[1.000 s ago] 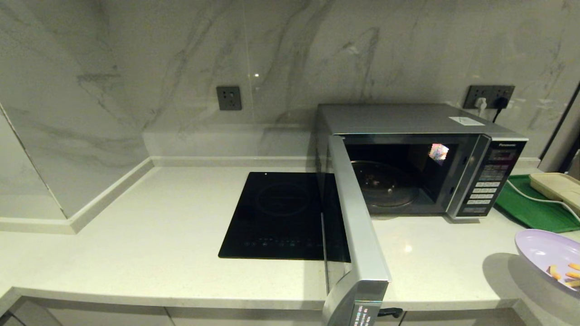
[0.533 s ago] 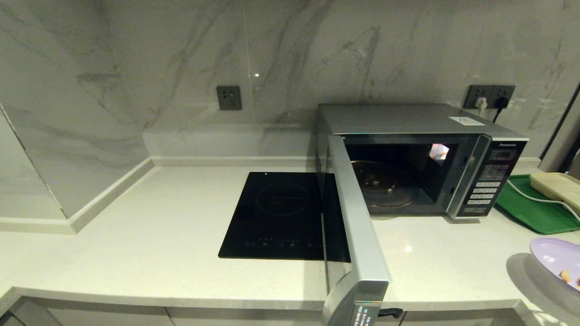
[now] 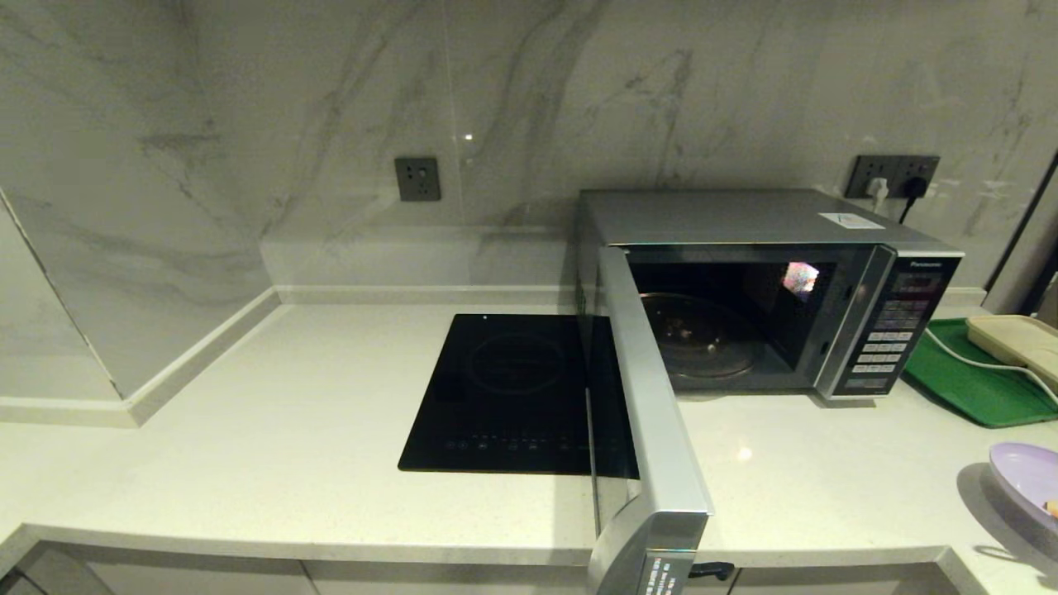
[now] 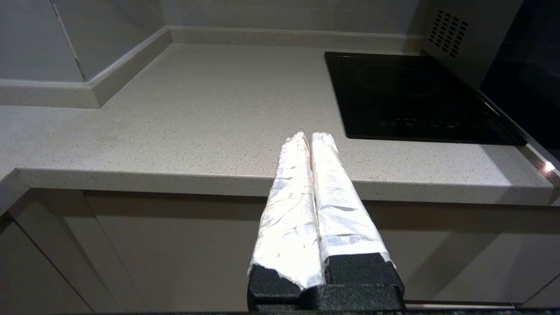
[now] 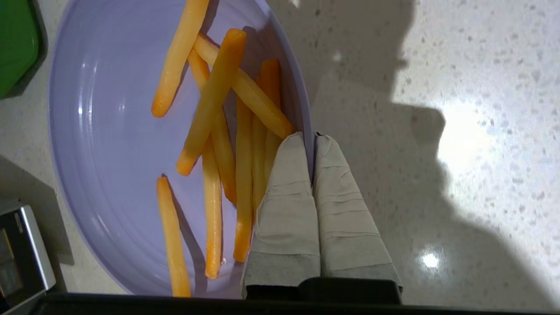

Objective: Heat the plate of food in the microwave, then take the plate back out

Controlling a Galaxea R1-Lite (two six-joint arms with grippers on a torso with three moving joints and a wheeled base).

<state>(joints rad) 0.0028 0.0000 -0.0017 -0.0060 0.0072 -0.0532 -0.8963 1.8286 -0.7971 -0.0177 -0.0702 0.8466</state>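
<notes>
The robot's right gripper needs to release the lavender plate on the white counter (image 3: 1039,501) (image 5: 183,144) just in front of the green tray. The plate is above the counter now.
The lavender plate of food (image 5: 109,144) carries several orange-yellow fries (image 5: 214,100). My right gripper (image 5: 311,138) is shut on its rim, one finger inside the plate and one outside. In the head view only the plate's left part (image 3: 1029,479) shows, at the far right edge above the counter, and the right gripper itself is out of view there. The silver microwave (image 3: 744,219) stands at the back right with its door (image 3: 653,430) swung wide open toward me and its glass turntable (image 3: 702,335) bare. My left gripper (image 4: 308,136) is shut on nothing, higher than the counter's front edge.
A black induction cooktop (image 3: 504,388) lies left of the microwave, partly behind the open door. A green tray (image 3: 975,376) holding a beige dish (image 3: 1017,339) with a white cable sits right of the microwave. The door juts past the counter's front edge.
The plate of food has moved to the right in the head view, until only its left part shows. The microwave, its door and the left arm have not moved.
</notes>
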